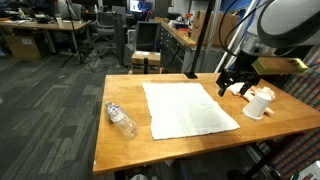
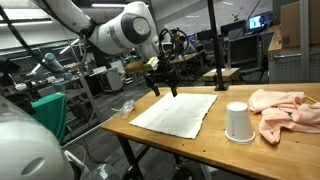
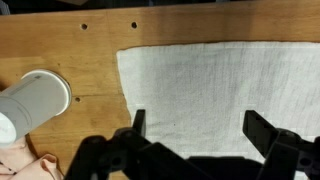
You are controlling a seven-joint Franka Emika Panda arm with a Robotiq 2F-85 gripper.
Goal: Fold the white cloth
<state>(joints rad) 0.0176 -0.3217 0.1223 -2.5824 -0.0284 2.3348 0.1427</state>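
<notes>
The robot's gripper will next go to the near corner (image 1: 237,126) (image 3: 122,54) of the white cloth, the one closest to the white paper cup, and close there.
A white cloth (image 1: 187,108) lies flat and spread out on the wooden table (image 1: 120,140); it also shows in the other exterior view (image 2: 178,110) and covers part of the wrist view (image 3: 220,90), beside bare table and the cup. My gripper (image 1: 230,86) hovers above the cloth, near the cup side, and shows in the other exterior view (image 2: 160,90) too. In the wrist view its two fingers (image 3: 195,125) are wide apart with only cloth below them. It is open and empty.
A white paper cup (image 1: 260,103) stands beside the cloth (image 2: 238,122) (image 3: 32,102). A pink cloth (image 2: 288,110) lies heaped past the cup. A clear plastic bottle (image 1: 121,119) lies on the table's opposite side. Desks and chairs stand behind.
</notes>
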